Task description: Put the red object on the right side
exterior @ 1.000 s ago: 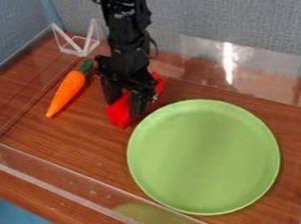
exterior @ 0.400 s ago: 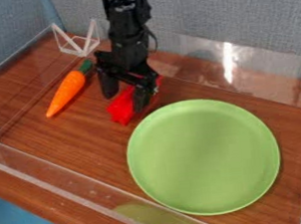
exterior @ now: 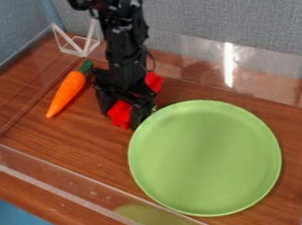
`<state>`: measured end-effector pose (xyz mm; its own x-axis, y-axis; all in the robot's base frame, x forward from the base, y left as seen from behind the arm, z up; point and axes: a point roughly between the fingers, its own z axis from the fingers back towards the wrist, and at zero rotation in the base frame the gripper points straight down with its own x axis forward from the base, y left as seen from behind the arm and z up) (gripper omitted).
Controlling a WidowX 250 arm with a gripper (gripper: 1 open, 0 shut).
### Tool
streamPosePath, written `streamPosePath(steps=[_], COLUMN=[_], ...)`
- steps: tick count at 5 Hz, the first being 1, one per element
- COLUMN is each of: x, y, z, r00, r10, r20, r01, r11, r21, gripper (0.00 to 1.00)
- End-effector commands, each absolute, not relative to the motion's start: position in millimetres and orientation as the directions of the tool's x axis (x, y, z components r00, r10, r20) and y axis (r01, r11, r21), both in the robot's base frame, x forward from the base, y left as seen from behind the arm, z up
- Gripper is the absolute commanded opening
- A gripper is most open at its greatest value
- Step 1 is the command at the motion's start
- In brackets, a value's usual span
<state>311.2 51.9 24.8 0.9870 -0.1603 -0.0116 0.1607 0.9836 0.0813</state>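
Note:
The red bar, still lying on the wooden table, will be let go by my gripper on the green plate [exterior: 225,141], a little behind its middle.
The red object [exterior: 119,112] is a red bar lying on the wooden table, just off the upper left rim of the green plate [exterior: 206,157]. One end shows in front of the gripper and the other end behind it. My gripper [exterior: 122,99] points straight down over the bar's middle. Its black fingers [exterior: 102,93] stand spread apart on either side of the bar, so the gripper is open. The bar's middle is hidden behind the fingers.
An orange toy carrot [exterior: 66,93] with a green top lies to the left of the gripper. A white wire stand [exterior: 69,39] sits at the back left corner. Clear plastic walls [exterior: 242,60] border the table at the back and front.
The fingers straddle the red bar about as in the earlier frames. The hand sits slightly lower over the table.

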Motion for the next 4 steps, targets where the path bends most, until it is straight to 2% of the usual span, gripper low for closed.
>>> streamPosePath(steps=[1, 3, 4], x=[304, 312, 320], y=[52, 30, 39], z=[36.1, 39.5, 37.3], r00=[0.986, 0.962, 0.974], r10=[-0.164, -0.273, -0.227], r20=[0.025, 0.008, 0.005], r01=[0.161, 0.27, 0.224], r11=[0.981, 0.955, 0.965], r21=[0.104, 0.125, 0.133], gripper=[0.0, 0.0, 0.0])
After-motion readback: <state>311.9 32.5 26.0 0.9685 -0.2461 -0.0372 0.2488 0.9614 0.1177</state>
